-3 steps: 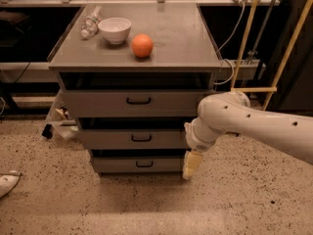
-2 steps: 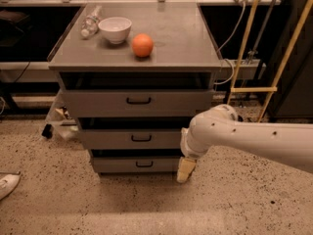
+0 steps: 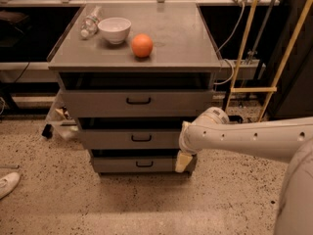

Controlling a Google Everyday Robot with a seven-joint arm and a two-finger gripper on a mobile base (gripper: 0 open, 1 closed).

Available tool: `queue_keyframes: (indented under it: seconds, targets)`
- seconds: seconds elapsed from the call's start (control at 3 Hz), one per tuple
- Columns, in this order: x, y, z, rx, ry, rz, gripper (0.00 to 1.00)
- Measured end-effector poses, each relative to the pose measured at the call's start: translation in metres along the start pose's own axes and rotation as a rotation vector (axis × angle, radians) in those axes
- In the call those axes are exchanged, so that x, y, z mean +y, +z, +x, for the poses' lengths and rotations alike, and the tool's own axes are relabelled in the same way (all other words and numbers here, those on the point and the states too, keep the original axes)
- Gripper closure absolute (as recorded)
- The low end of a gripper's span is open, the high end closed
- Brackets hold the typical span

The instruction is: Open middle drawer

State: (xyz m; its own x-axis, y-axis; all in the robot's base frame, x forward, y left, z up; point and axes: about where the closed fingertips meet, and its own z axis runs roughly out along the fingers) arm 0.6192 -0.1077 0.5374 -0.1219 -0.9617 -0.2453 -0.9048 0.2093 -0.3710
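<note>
The middle drawer's black loop handle (image 3: 144, 138), between the handles of the top and bottom drawers, is the place my gripper needs to go to and close on.
A grey metal cabinet (image 3: 205, 62) carries three drawers, all slightly pulled out. The middle drawer (image 3: 112, 139) has a low flat front with a small black loop handle (image 3: 141, 138). My white arm (image 3: 244, 138) reaches in from the right. Its gripper (image 3: 182, 161) hangs pointing down at the right end of the drawer fronts, just below the middle drawer's right corner and in front of the bottom drawer (image 3: 117, 164). It is well right of the handle and holds nothing that I can see.
On the cabinet top stand an orange (image 3: 142, 45), a white bowl (image 3: 114, 29) and a lying plastic bottle (image 3: 90, 23). Yellow poles (image 3: 242, 53) and cables stand to the right. A white shoe (image 3: 7, 184) lies on the speckled floor at left.
My arm has swung left, bringing the gripper closer to the right end of the drawer fronts. The drawers have not moved.
</note>
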Motion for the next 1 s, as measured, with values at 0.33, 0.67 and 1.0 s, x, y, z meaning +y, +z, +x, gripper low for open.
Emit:
queue_keyframes:
  seconds: [0.33,0.67,1.0]
  targets:
    - [0.000,0.015,-0.005,-0.030,0.006,-0.020,0.00]
    - [0.001,0.061,-0.043,-0.124,-0.036,-0.040,0.00]
    - [-0.001,0.118,-0.077,-0.208,-0.035,-0.026,0.00]
